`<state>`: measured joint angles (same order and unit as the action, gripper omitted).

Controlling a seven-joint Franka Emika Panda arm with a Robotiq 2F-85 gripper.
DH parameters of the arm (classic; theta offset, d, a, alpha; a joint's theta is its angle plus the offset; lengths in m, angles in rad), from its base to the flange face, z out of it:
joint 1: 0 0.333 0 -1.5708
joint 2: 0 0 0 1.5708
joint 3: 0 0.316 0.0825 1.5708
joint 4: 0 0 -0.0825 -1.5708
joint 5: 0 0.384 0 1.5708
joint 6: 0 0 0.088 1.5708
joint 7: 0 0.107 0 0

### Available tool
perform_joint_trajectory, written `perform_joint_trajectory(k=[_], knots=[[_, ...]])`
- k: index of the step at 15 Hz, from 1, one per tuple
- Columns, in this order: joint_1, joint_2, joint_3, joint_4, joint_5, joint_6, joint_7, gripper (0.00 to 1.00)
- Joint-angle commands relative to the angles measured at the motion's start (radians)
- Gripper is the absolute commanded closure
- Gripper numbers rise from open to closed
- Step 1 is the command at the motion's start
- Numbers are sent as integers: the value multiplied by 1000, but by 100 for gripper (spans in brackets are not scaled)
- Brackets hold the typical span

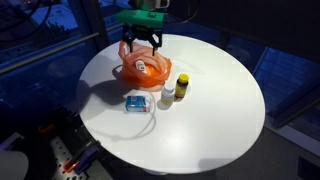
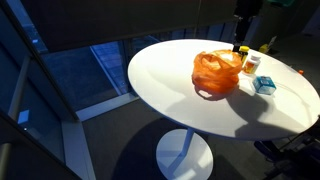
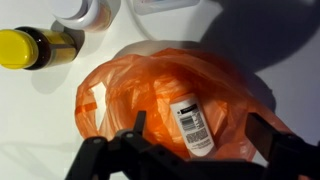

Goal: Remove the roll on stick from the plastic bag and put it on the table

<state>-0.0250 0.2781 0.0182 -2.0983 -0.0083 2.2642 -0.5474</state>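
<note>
I will close my gripper on the roll on stick's far end (image 1: 140,63) (image 3: 201,142), which is inside the orange plastic bag and points away from the blue and white packet.
An orange plastic bag (image 1: 141,70) lies on the round white table (image 1: 215,100); it also shows in an exterior view (image 2: 216,73) and fills the wrist view (image 3: 150,95). A white roll on stick (image 3: 193,122) with a printed label lies inside the bag's open mouth, and is faintly visible in an exterior view (image 1: 145,67). My gripper (image 1: 141,42) hangs just above the bag with its fingers spread apart. In the wrist view the open fingers (image 3: 200,135) straddle the roll on stick without touching it.
A yellow-capped dark bottle (image 1: 181,88) (image 3: 35,47) and a white bottle (image 1: 167,96) stand beside the bag. A blue and white packet (image 1: 137,102) lies in front of it. The table edge curves round all sides.
</note>
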Motion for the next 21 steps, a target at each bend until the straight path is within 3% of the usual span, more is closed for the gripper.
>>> perform_joint_trajectory(k=[1,6,12,21], knots=[[-26,36,35,50,-7,-11,-125,0],[-31,51,48,80,-2,-34,-248,0],[-21,40,41,58,-5,-5,-219,0],[-46,139,80,62,80,117,-256,0]])
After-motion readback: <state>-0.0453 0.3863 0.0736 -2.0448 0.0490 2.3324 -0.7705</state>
